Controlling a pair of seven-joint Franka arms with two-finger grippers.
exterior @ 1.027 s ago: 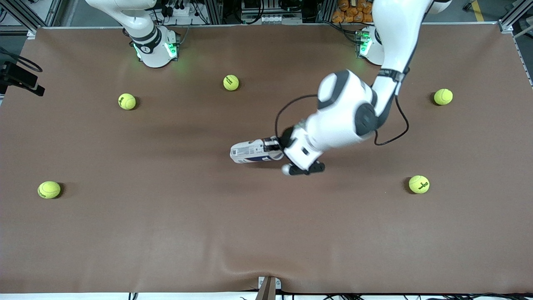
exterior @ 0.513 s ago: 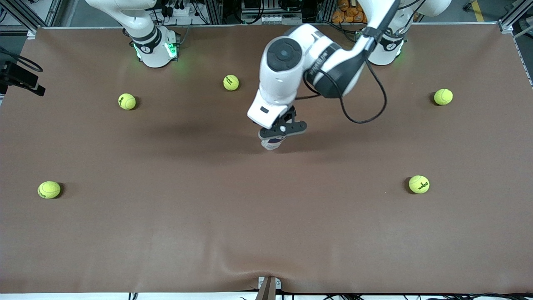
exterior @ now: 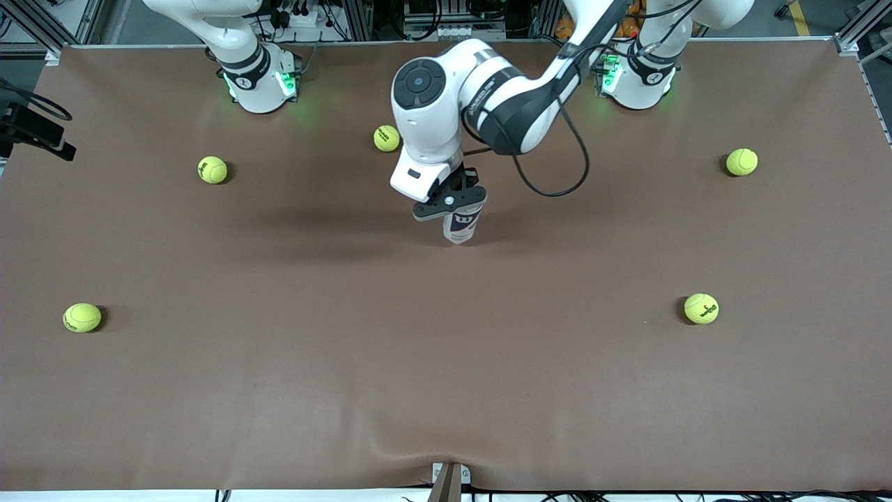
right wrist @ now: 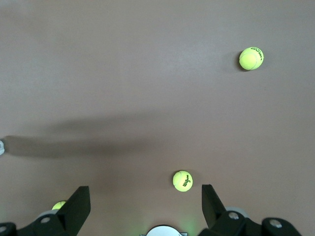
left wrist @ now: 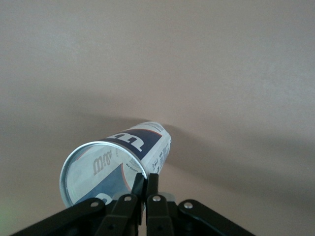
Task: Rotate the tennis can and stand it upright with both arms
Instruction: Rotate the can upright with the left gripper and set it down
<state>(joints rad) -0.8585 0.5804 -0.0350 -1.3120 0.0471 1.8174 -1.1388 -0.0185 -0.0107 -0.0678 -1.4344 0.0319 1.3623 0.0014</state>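
I need to let go of the tennis can with my left gripper, upright on the bare brown table (exterior: 457, 246) (left wrist: 160, 132) just under the can's tilted lower end. The can will then stand near the table's middle.
The tennis can (exterior: 462, 226), white with a navy band and a white "W", stands about upright near the middle of the brown table (exterior: 446, 362), with its lower end at the table's surface. My left gripper (exterior: 451, 202) is over it, shut on the can's upper rim. In the left wrist view the fingers (left wrist: 152, 181) pinch the clear rim of the can (left wrist: 123, 157), and my left gripper (left wrist: 146, 181) is closed on it. My right gripper (right wrist: 145, 196) is open and empty, high over the table near its own base; it is at the left edge of the front view and waits.
Several yellow-green tennis balls lie spread on the table: one (exterior: 387, 138) just beside the left arm's wrist, others (exterior: 212, 169) (exterior: 82, 317) toward the right arm's end, and two (exterior: 741, 162) (exterior: 701, 308) toward the left arm's end. The right wrist view shows balls (right wrist: 182, 180) (right wrist: 251, 58).
The left arm swung the can from lying flat to about upright, then shifted it slightly farther from the front camera. The right arm has not moved.
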